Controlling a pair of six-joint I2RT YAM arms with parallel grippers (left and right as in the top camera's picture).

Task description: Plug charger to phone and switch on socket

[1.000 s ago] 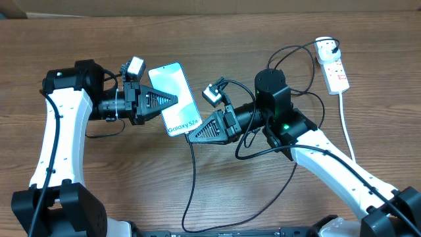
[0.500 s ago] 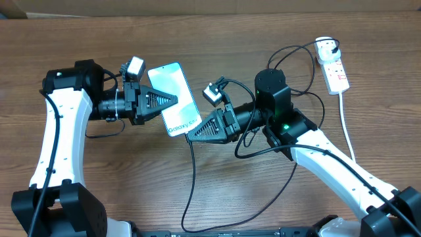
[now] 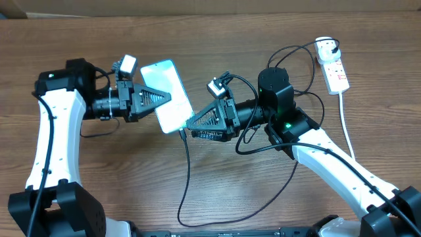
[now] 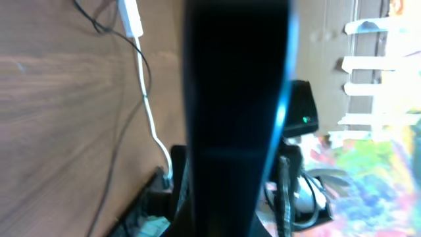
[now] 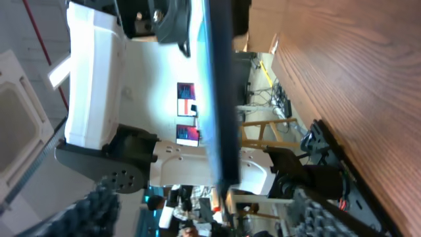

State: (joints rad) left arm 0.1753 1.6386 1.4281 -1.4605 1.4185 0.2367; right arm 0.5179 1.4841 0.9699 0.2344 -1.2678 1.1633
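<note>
Next, I set the phone, still held tilted above the table, down flat on the wooden table (image 3: pixel 202 105) with my left gripper, beside the fingers of my open right gripper.
My left gripper (image 3: pixel 166 97) is shut on the phone (image 3: pixel 166 92), holding it tilted above the table with its pale lit screen up. In the left wrist view the phone (image 4: pixel 237 99) is a dark slab filling the middle. The charger cable (image 3: pixel 185 178) hangs from the phone's lower end, where its tip appears seated, and loops over the table. My right gripper (image 3: pixel 193 129) stands open just right of that end, holding nothing. In the right wrist view the phone (image 5: pixel 220 99) is edge-on between the spread fingers (image 5: pixel 99 210). The socket (image 3: pixel 335 71) lies at the far right with the white plug (image 3: pixel 325 47) in it.
The socket's thick white cord (image 3: pixel 346 125) runs down the table's right side past my right arm. Black cable loops (image 3: pixel 299 59) lie between the right arm's wrist and the socket. In the left wrist view the socket (image 4: pixel 129 16) and its cord (image 4: pixel 148 112) show beyond the phone.
My right gripper has gone from shut on the cable tip to open, letting it go. The left arm has shifted the phone slightly up and left, and the cable followed.
</note>
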